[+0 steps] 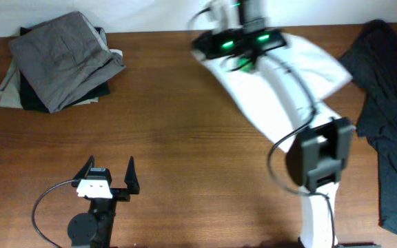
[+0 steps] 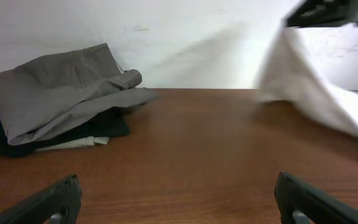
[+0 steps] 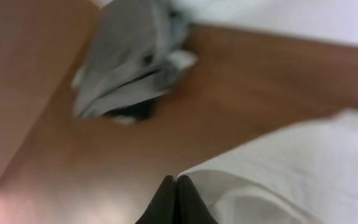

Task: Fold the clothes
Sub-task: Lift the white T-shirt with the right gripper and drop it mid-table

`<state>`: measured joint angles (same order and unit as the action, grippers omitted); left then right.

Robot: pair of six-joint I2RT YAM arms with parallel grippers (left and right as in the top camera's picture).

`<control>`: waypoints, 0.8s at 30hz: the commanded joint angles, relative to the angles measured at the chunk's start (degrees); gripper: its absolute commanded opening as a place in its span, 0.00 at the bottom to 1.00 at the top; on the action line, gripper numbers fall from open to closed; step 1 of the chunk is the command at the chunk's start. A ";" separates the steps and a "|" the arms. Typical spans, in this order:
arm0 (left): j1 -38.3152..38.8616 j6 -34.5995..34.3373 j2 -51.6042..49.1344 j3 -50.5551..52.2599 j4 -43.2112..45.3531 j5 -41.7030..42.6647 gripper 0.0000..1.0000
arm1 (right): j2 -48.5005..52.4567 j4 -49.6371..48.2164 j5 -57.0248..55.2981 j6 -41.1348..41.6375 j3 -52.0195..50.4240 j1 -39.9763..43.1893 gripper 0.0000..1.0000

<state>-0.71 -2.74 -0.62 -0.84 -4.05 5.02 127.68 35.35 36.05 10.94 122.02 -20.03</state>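
Note:
The robot's right gripper needs to next bring the raised end (image 2: 284, 50) of the white T-shirt to the middle of the table and drop it there.
The clothes are a white T-shirt (image 1: 317, 63), lifted at the back right of the table. It hangs in a slope from my right gripper (image 1: 234, 62), which is raised above the table's far edge. The right wrist view has the gripper (image 3: 176, 182) shut, with a hem corner of the white shirt (image 3: 291, 168) pinched at its tips. From the left wrist view the shirt (image 2: 316, 93) drapes down to the tabletop at the right. My left gripper (image 1: 109, 172) rests near the front left, wide open and holding nothing (image 2: 179, 196), far from the shirt.
Folded grey-brown trousers (image 1: 64, 56) lie on a dark and pale pile at the back left (image 2: 61, 93). A dark charcoal garment (image 1: 391, 117) sprawls along the right edge. The brown wooden table (image 1: 185, 131) lies bare between the arms; a white wall stands behind it.

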 commanded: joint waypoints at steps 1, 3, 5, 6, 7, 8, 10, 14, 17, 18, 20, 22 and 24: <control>0.33 0.70 0.26 0.35 -0.09 -0.35 0.99 | -0.55 -0.48 -2.34 0.35 0.94 -10.21 0.04; 0.33 0.70 0.26 0.35 -0.09 -0.35 0.99 | -0.55 -0.22 -5.46 0.39 0.94 -16.26 0.04; 0.33 0.70 0.26 0.35 -0.09 -0.35 0.99 | -0.55 0.46 -5.46 2.05 0.94 -19.23 0.04; 0.33 0.70 0.26 0.35 -0.09 -0.35 0.99 | -0.57 0.39 -7.85 2.03 0.94 -20.81 0.09; 0.33 0.70 0.26 0.35 -0.09 -0.35 0.99 | -0.66 0.37 -13.92 2.01 1.01 -21.20 0.14; 0.33 0.70 0.26 0.35 -0.09 -0.35 0.99 | -0.70 0.44 -17.46 1.99 1.31 -20.83 0.20; 0.33 0.70 0.26 0.35 -0.09 -0.35 0.99 | -1.27 1.53 -18.14 2.01 2.62 -18.99 0.50; 0.33 0.70 0.26 0.35 -0.09 -0.35 0.99 | -5.70 9.38 -20.90 1.40 7.37 -12.81 0.73; 0.33 0.70 0.26 0.35 -0.09 -0.35 0.99 | -11.69 21.40 -27.10 1.42 10.29 -7.32 0.94; 0.33 0.70 0.26 0.35 -0.09 -0.35 0.99 | -14.12 25.42 -27.04 1.60 10.32 -5.42 0.99; 0.33 0.70 0.26 0.35 -0.09 -0.35 0.99 | -17.25 31.01 -25.09 1.60 10.32 -2.89 0.99; 0.33 0.70 0.26 0.35 -0.09 -0.35 0.99 | -18.58 38.07 -24.33 1.53 10.32 -1.01 0.99; 0.33 0.70 0.26 0.35 -0.09 -0.35 0.99 | -18.47 41.97 -24.61 1.57 10.05 -0.26 0.99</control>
<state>-0.71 -2.74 -0.62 -0.84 -4.05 5.02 108.14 75.11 11.46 12.86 132.35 -20.93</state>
